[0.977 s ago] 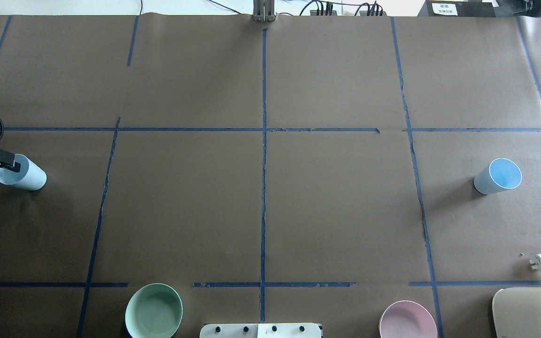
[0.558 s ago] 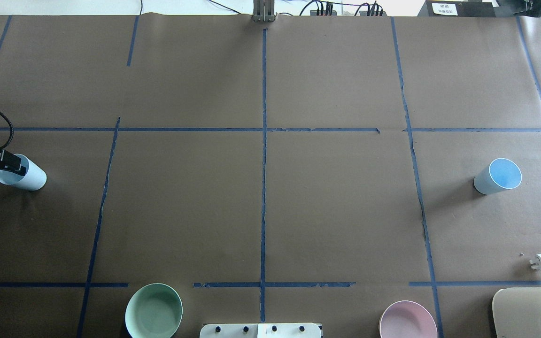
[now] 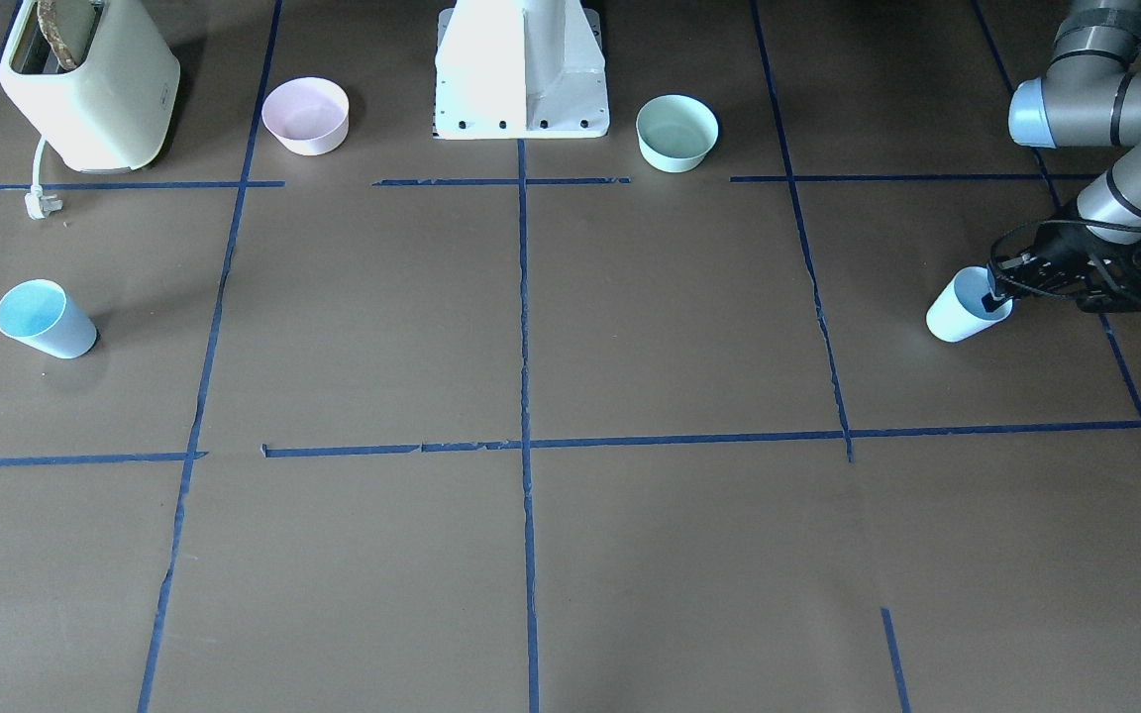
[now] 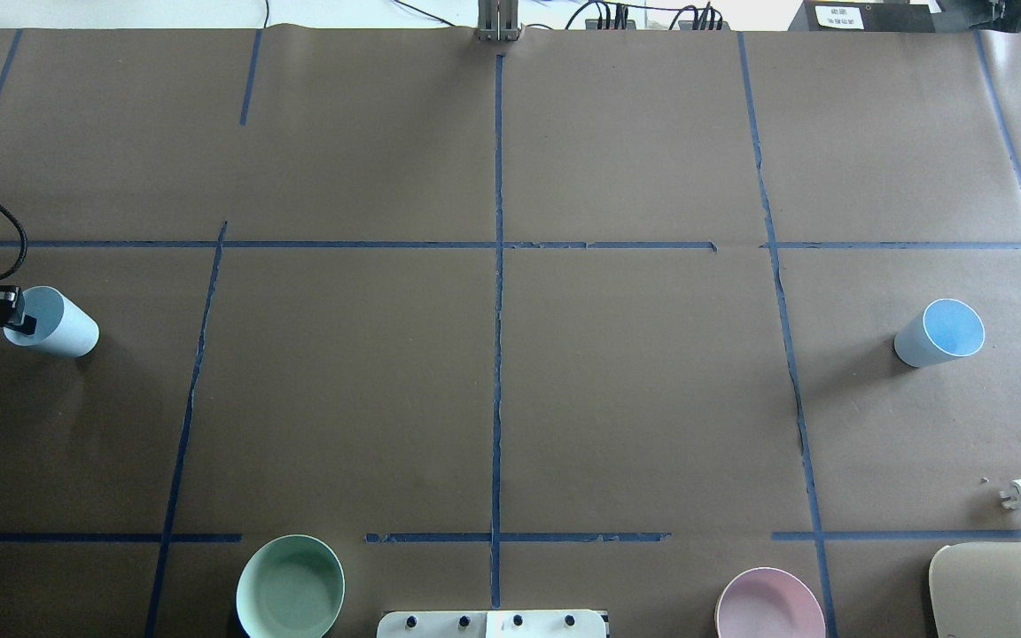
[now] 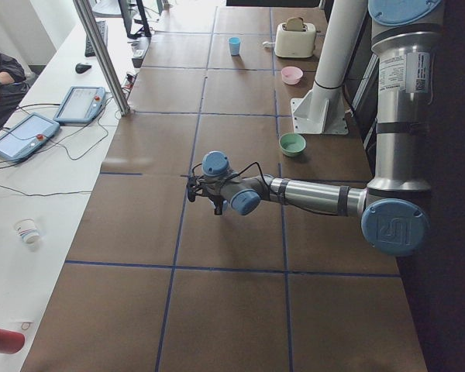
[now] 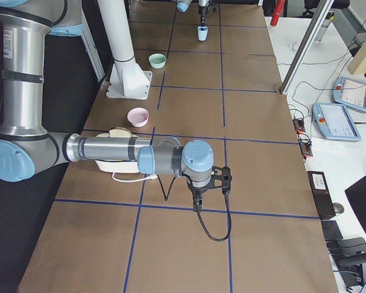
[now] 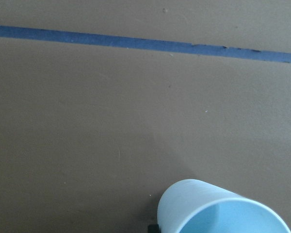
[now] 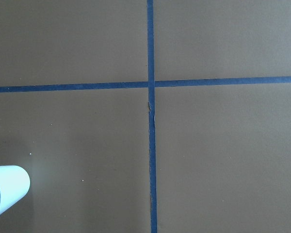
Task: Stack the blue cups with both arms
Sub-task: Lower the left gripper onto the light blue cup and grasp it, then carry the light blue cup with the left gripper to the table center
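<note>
Next, I release the blue cup with my left gripper on the tape line from the white pedestal (image 3: 526, 329), halfway between its crossings.
One blue cup (image 4: 58, 324) is at the far left of the overhead view, upright. My left gripper (image 4: 21, 319) is shut on its rim, one finger inside and one outside. The front view shows this cup (image 3: 957, 312) and gripper (image 3: 994, 297) at the right. The left wrist view shows the cup's (image 7: 218, 209) rim at the bottom edge. The other blue cup (image 4: 939, 332) stands alone at the right, and it also shows in the front view (image 3: 41, 319). My right gripper (image 6: 197, 204) shows only in the exterior right view; I cannot tell if it is open or shut. A cup's (image 8: 5, 190) edge shows in the right wrist view.
A mint-green bowl (image 4: 291, 587) and a pink bowl (image 4: 769, 607) sit near the robot's white pedestal (image 3: 523, 69). A cream toaster (image 4: 1002, 589) with its plug (image 4: 1020, 496) stands at the near right. Blue tape lines cross the brown table.
The left cup has shifted a little to the right and stayed upright in the left gripper's hold. The right cup has not moved.
</note>
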Robot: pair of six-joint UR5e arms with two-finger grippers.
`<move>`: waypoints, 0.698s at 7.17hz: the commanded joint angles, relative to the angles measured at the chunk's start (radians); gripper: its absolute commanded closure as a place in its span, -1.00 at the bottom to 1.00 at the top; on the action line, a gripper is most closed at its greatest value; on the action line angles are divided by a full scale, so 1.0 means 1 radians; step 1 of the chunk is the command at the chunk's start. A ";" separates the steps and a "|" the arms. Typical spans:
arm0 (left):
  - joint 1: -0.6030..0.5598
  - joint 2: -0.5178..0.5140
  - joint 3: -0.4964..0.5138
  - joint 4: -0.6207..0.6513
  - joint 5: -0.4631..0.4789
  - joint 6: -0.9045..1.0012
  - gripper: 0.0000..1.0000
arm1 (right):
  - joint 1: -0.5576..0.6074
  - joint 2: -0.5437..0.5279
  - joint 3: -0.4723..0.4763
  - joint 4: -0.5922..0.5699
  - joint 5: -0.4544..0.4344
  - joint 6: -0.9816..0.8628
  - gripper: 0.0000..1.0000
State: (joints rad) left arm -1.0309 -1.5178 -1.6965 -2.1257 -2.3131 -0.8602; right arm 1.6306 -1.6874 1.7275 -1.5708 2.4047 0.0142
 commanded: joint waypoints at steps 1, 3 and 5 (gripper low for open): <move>-0.001 -0.060 -0.185 0.286 -0.022 -0.006 1.00 | 0.000 0.000 0.007 0.000 0.001 0.001 -0.99; 0.062 -0.289 -0.230 0.494 -0.009 -0.194 1.00 | 0.000 0.000 0.007 0.000 0.001 0.001 -0.99; 0.345 -0.576 -0.168 0.588 0.177 -0.514 1.00 | 0.000 0.000 0.007 -0.002 0.007 0.001 -0.99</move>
State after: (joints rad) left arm -0.8351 -1.9331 -1.9001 -1.5960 -2.2313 -1.2014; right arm 1.6306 -1.6874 1.7349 -1.5719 2.4076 0.0153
